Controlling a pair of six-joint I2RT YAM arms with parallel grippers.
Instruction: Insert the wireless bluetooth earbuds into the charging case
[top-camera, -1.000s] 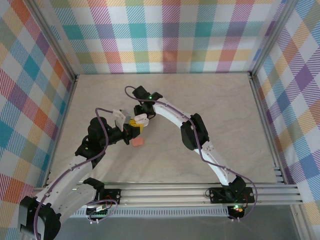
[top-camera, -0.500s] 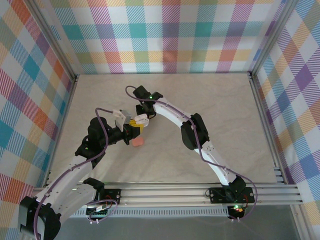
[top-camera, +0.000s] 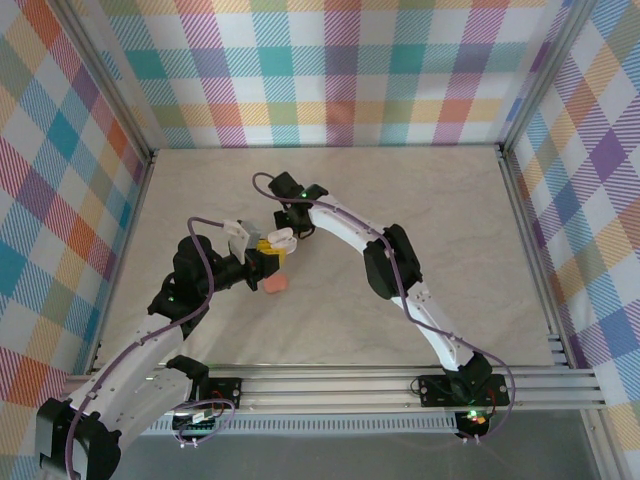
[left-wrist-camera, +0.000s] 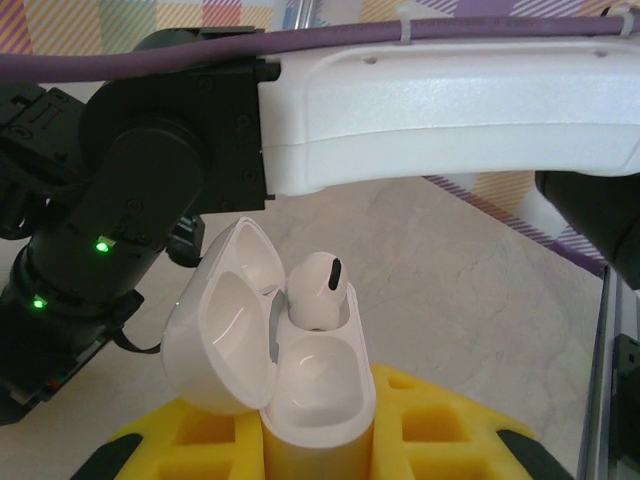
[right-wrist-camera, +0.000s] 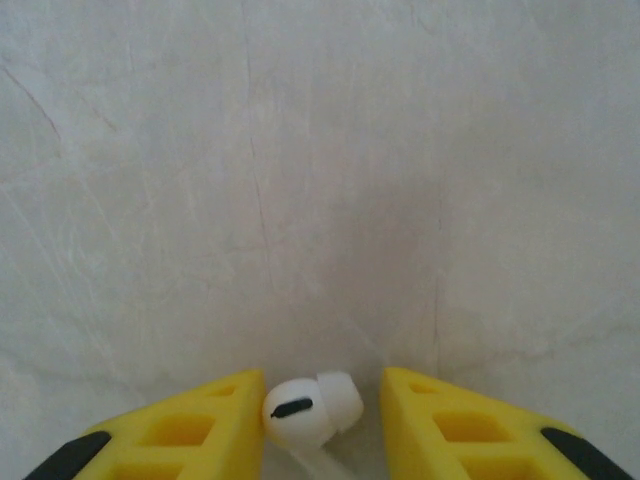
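The second white earbud touches one finger, with a gap beside its ear tip. My right gripper needs to close around its head (right-wrist-camera: 299, 413) before lifting it.
My left gripper (left-wrist-camera: 320, 432) is shut on the white charging case (left-wrist-camera: 318, 400), which stands upright between its yellow fingers (left-wrist-camera: 452, 425). The lid (left-wrist-camera: 215, 330) hangs open to the left. One white earbud (left-wrist-camera: 318, 290) sits in the far slot and the near slot is empty. A second white earbud (right-wrist-camera: 310, 408) lies between the yellow fingers of my right gripper (right-wrist-camera: 323, 402), over the bare table. It touches the left finger (right-wrist-camera: 200, 425), and a small gap shows to the right finger (right-wrist-camera: 450, 420). From above, the two grippers (top-camera: 266, 250) (top-camera: 282, 238) meet left of centre.
A salmon-pink case (top-camera: 276, 284) lies on the marble tabletop (top-camera: 430, 220) just in front of the grippers. My right arm's white link (left-wrist-camera: 440, 110) passes close above the open case. Plaid walls and aluminium rails (top-camera: 400, 385) enclose the table.
In the top view the right gripper has shifted slightly to the right, while the left one stays at the same spot. The left arm's elbow has shifted slightly to the left.
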